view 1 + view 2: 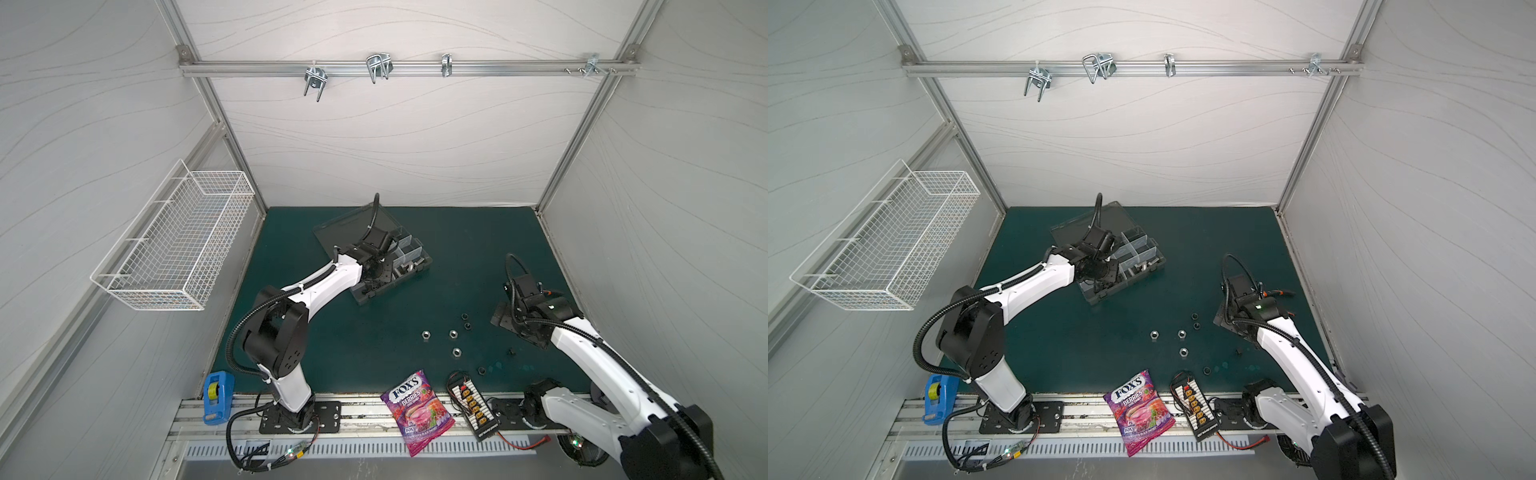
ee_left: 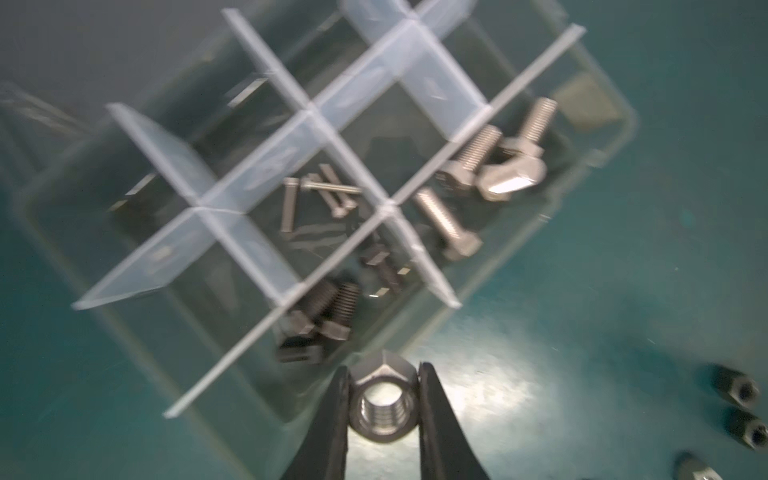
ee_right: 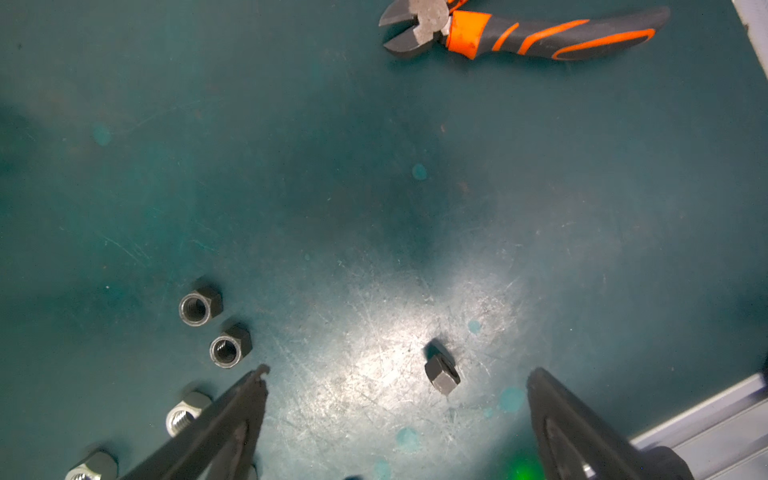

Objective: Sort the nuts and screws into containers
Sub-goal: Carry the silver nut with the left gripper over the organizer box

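Note:
Next, I let go of the silver nut, now over the organizer box's near edge, with my left gripper in the empty end container [image 1: 353, 279] [image 2: 206, 305] next to the thin screws.
My left gripper [image 2: 384, 368] is shut on a silver nut [image 2: 382, 401], held over the near edge of the smoky organizer box [image 1: 419, 261]. Its containers hold thick silver bolts [image 2: 490, 166], thin screws [image 2: 324, 195] and dark bolts [image 2: 328, 316]. Three silver nuts [image 1: 425, 335] and three black nuts [image 1: 464, 316] lie loose on the green mat in both top views. My right gripper [image 3: 399, 372] stands open low over the mat. A small black hex piece [image 3: 442, 374] lies between its fingers, untouched. Two black nuts [image 3: 199, 305] sit beside its one finger.
Orange-handled cutters [image 3: 519, 33] lie on the mat beyond the right gripper. A candy bag [image 1: 417, 411] and a connector board [image 1: 473, 407] sit at the front edge. A blue tape dispenser [image 1: 216, 395] stands front left. A white wire basket [image 1: 178, 245] hangs on the left wall.

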You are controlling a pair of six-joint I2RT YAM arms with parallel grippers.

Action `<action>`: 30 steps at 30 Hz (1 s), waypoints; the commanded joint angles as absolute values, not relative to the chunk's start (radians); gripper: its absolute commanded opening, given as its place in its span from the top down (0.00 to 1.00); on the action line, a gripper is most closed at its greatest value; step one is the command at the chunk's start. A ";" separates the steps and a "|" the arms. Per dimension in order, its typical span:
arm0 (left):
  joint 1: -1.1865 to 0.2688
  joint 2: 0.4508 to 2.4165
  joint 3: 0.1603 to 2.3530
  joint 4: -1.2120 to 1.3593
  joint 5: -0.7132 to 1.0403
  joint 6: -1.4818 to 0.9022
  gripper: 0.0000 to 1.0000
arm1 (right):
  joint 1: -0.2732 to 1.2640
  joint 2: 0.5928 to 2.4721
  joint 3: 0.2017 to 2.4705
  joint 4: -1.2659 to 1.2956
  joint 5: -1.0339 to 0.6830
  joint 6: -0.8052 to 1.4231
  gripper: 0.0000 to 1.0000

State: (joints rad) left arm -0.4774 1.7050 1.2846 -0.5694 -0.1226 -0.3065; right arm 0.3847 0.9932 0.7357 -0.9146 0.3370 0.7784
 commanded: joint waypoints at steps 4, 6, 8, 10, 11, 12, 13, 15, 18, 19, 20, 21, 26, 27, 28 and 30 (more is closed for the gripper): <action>-0.380 1.720 1.325 -0.630 -0.180 -0.285 0.97 | 0.399 1.013 0.763 -0.936 0.354 0.787 0.01; -0.359 1.734 1.331 -0.641 -0.197 -0.279 0.97 | 0.402 1.012 0.767 -0.936 0.354 0.786 0.01; -0.342 1.739 1.333 -0.639 -0.193 -0.277 0.97 | 0.404 1.012 0.768 -0.937 0.356 0.787 0.01; -0.331 1.748 1.332 -0.636 -0.186 -0.276 0.97 | 0.405 1.012 0.769 -0.937 0.357 0.786 0.01; -0.327 1.752 1.336 -0.635 -0.180 -0.275 0.97 | 0.406 1.012 0.770 -0.938 0.357 0.787 0.01; -0.324 1.757 1.335 -0.635 -0.178 -0.275 0.97 | 0.407 1.012 0.770 -0.937 0.357 0.788 0.01; -0.321 1.761 1.335 -0.634 -0.178 -0.275 0.97 | 0.407 1.011 0.770 -0.938 0.357 0.788 0.01; -0.313 1.770 1.335 -0.632 -0.174 -0.273 0.97 | 0.408 1.010 0.770 -0.940 0.357 0.790 0.01; -0.297 1.783 1.331 -0.625 -0.164 -0.276 0.97 | 0.408 1.009 0.772 -0.943 0.360 0.792 0.01; -0.294 1.786 1.331 -0.623 -0.161 -0.278 0.97 | 0.410 1.010 0.772 -0.943 0.362 0.792 0.01; -0.292 1.792 1.331 -0.621 -0.156 -0.279 0.97 | 0.410 1.010 0.772 -0.942 0.361 0.792 0.01; -0.289 1.797 1.334 -0.619 -0.152 -0.280 0.96 | 0.410 1.009 0.772 -0.943 0.361 0.792 0.01; -0.284 1.810 1.335 -0.621 -0.158 -0.284 0.77 | 0.410 1.011 0.781 -0.948 0.367 0.792 0.01; -0.284 1.809 1.334 -0.621 -0.160 -0.285 0.72 | 0.410 1.012 0.782 -0.947 0.367 0.792 0.01; -0.283 1.809 1.332 -0.621 -0.163 -0.285 0.69 | 0.410 1.012 0.782 -0.947 0.368 0.791 0.01; -0.282 1.805 1.334 -0.621 -0.166 -0.287 0.61 | 0.410 1.012 0.784 -0.947 0.368 0.789 0.01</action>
